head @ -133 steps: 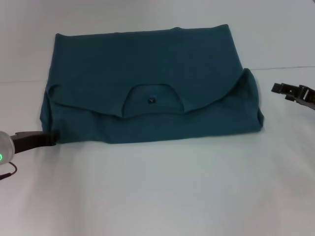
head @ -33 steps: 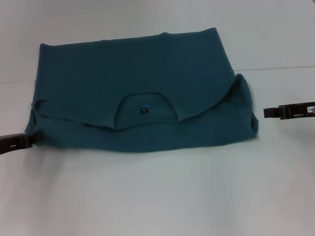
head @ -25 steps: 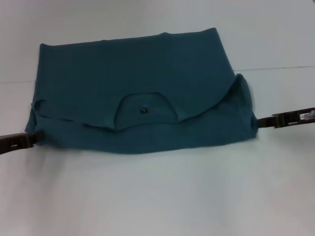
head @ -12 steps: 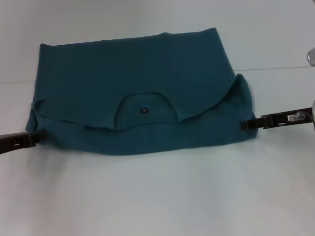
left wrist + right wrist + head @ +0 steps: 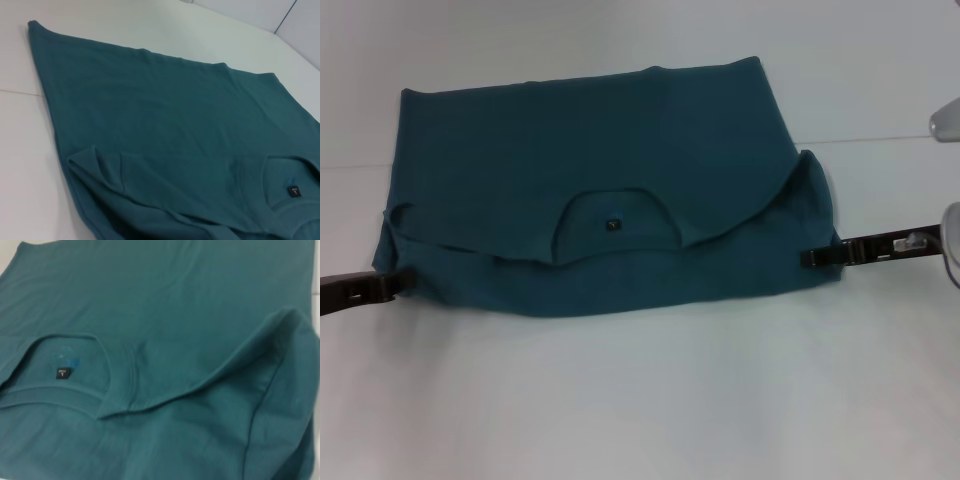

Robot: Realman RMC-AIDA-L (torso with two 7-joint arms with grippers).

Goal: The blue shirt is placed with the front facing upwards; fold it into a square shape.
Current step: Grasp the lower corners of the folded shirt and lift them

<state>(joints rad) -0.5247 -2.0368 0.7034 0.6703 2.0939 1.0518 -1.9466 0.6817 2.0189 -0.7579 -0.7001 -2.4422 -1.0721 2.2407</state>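
Note:
Right fingers overreach the shirt's near corner; next I retreat, then pinch its side edge (image 5: 840, 273) before folding.
The blue shirt (image 5: 590, 150) lies on the white table (image 5: 640, 400), folded into a wide band with its plain front up. Its round collar and small black tag (image 5: 613, 223) show near the front edge. My left gripper (image 5: 405, 280) lies low at the shirt's near-left corner, touching the cloth edge. Reaching in from the right, my right gripper (image 5: 810, 257) has its tip over the shirt's near-right corner, by the raised sleeve fold. The left wrist view shows the shirt (image 5: 175, 125) and the tag (image 5: 295, 191). The right wrist view shows the shirt (image 5: 175, 300) and the tag (image 5: 61, 373) close up.
The tabletop runs white all around the shirt, with a faint seam line (image 5: 880, 138) crossing it behind the right arm. A grey part of the right arm (image 5: 948, 120) shows at the right border.
My right gripper has slid left from beside the shirt until its tip lies over the near-right corner. The left gripper crept slightly left against the near-left corner. The shirt has shifted a little left.

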